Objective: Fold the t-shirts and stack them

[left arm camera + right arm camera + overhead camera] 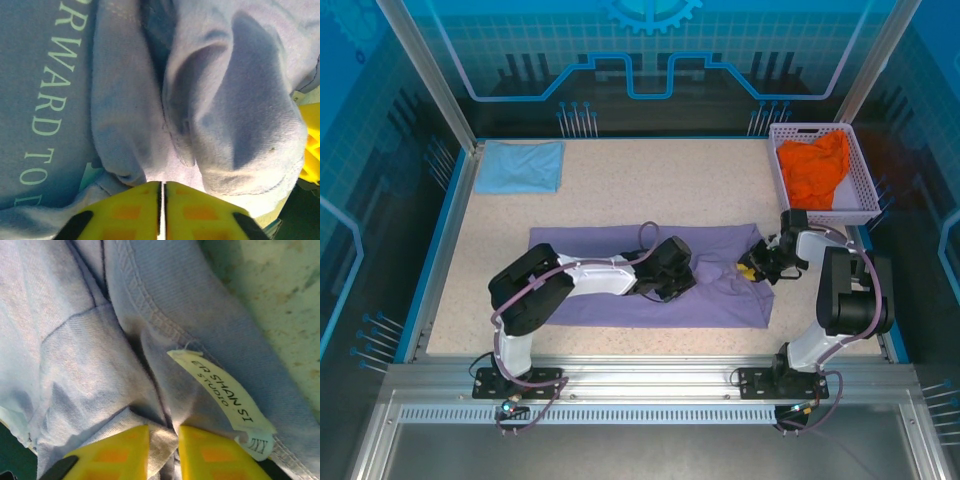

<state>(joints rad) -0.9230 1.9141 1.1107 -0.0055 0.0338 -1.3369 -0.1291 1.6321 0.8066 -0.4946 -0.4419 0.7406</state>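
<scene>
My left gripper's shut fingers are beside the lavender t-shirt's bunched upper layer, so next I move them toward my right gripper, open them and pinch that layer's edge [189, 159].
The lavender t-shirt [590, 262] lies as a long folded band across the middle of the table, its pale lettering [50, 100] showing in the left wrist view. My left gripper [672, 280] is just above its middle, yellow jaws pressed together with nothing between them [163, 184]. At the shirt's right end my right gripper [756, 266] is shut on a bunched fold [164, 429] beside the white neck label [220, 390]. A light blue t-shirt [521, 165] lies folded at the back left. An orange t-shirt [817, 168] sits crumpled in the basket.
The pale lattice basket [866, 190] stands at the back right corner, close behind my right arm. Bare speckled tabletop [650, 180] stretches between the blue shirt and the basket. A blue raised rim [450, 220] borders the table.
</scene>
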